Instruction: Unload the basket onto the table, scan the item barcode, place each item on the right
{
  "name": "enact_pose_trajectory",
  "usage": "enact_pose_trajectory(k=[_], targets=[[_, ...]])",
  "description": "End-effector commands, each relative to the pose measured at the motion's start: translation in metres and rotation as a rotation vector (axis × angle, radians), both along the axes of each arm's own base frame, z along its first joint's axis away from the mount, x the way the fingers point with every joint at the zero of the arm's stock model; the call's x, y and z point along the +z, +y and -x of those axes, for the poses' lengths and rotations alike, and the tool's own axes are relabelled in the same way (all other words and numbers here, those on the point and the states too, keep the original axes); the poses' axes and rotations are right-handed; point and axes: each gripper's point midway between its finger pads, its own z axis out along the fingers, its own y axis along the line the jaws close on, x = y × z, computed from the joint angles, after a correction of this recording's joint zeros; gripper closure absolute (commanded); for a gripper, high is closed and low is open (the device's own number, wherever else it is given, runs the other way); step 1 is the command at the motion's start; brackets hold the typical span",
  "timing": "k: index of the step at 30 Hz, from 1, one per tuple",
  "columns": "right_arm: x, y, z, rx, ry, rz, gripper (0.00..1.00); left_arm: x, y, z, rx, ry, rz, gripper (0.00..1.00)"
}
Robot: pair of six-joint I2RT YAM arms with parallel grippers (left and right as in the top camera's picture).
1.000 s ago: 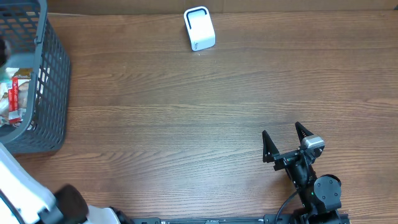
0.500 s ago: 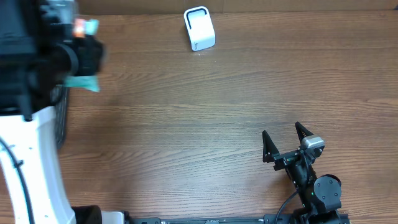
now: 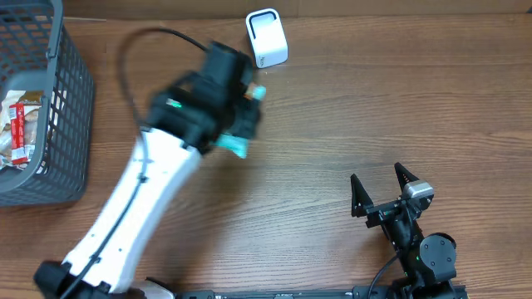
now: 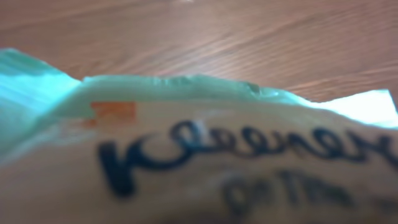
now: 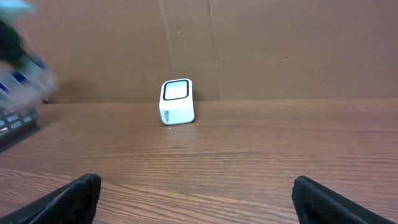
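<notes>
Next, my left gripper lets go of the cream tissue pack on the bare table [image 3: 328, 179], next to the open fingers of my right gripper.
A teal and cream tissue pack [image 3: 236, 147] with dark lettering hangs above the table, held by my left gripper [image 3: 241, 116], which is shut on it. Its teal ends stick out on both sides of the fingers. The pack [image 4: 205, 155] fills the left wrist view, blurred, and hides the fingers there. The white scanner box [image 3: 266, 38] stands at the table's far edge, just beyond the pack; it also shows as the scanner [image 5: 177, 101] in the right wrist view. My right gripper [image 3: 376, 176] rests open near the front right, with nothing between its fingers [image 5: 81, 194].
A grey mesh basket [image 3: 71, 108] with several packets [image 3: 18, 133] inside stands at the left edge. A brown cardboard wall [image 5: 280, 43] runs behind the scanner. The left arm [image 3: 141, 199] stretches diagonally over the table's left half.
The left arm has swung from the basket on the left toward the middle, carrying the tissue pack close to the scanner. The right arm has not moved.
</notes>
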Motion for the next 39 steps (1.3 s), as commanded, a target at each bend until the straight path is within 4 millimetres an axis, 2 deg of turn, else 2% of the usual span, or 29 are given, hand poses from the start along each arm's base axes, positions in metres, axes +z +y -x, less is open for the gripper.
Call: enact_pose_trajectory(k=[1, 6, 10, 14, 18, 27, 31, 34, 36, 37, 38, 39], targets=[[-0.002, -0.003, -0.001, -0.019, -0.002, 0.000, 0.00, -0.023, -0.036, 0.011, -0.025, 0.000, 0.019, 0.57], [-0.002, -0.003, -0.001, -0.019, -0.002, 0.000, 0.00, -0.077, -0.096, 0.026, -0.152, 0.067, -0.024, 0.57], [-0.002, -0.003, -0.001, -0.019, -0.002, 0.000, 0.00, -0.118, -0.123, 0.032, -0.184, 0.123, -0.050, 0.57], [-0.002, -0.003, -0.001, -0.019, -0.002, 0.000, 0.00, -0.147, -0.150, 0.039, -0.240, 0.168, -0.023, 0.57], [-0.002, -0.003, -0.001, -0.019, -0.002, 0.000, 0.00, -0.160, -0.166, 0.040, -0.261, 0.163, -0.014, 0.57], [-0.002, -0.003, -0.001, -0.019, -0.002, 0.000, 0.00, -0.177, -0.186, 0.050, -0.300, 0.159, -0.017, 0.54], [-0.002, -0.003, -0.001, -0.019, -0.002, 0.000, 0.00, -0.181, -0.186, 0.050, -0.296, 0.146, -0.042, 0.51], [-0.002, -0.003, -0.001, -0.019, -0.002, 0.000, 0.00, -0.181, -0.186, 0.050, -0.296, 0.148, -0.042, 0.46], [-0.002, -0.003, -0.001, -0.019, -0.002, 0.000, 0.00, -0.181, -0.187, 0.052, -0.302, 0.156, -0.034, 0.28], [-0.002, -0.003, -0.001, -0.019, -0.002, 0.000, 0.00, -0.181, -0.188, 0.052, -0.304, 0.159, -0.030, 0.09], [-0.002, -0.003, -0.001, -0.019, -0.002, 0.000, 0.00, -0.180, -0.188, 0.052, -0.304, 0.159, -0.028, 0.00], [-0.002, -0.003, -0.001, -0.019, -0.002, 0.000, 0.00, -0.179, -0.189, 0.052, -0.307, 0.159, -0.025, 0.00]])
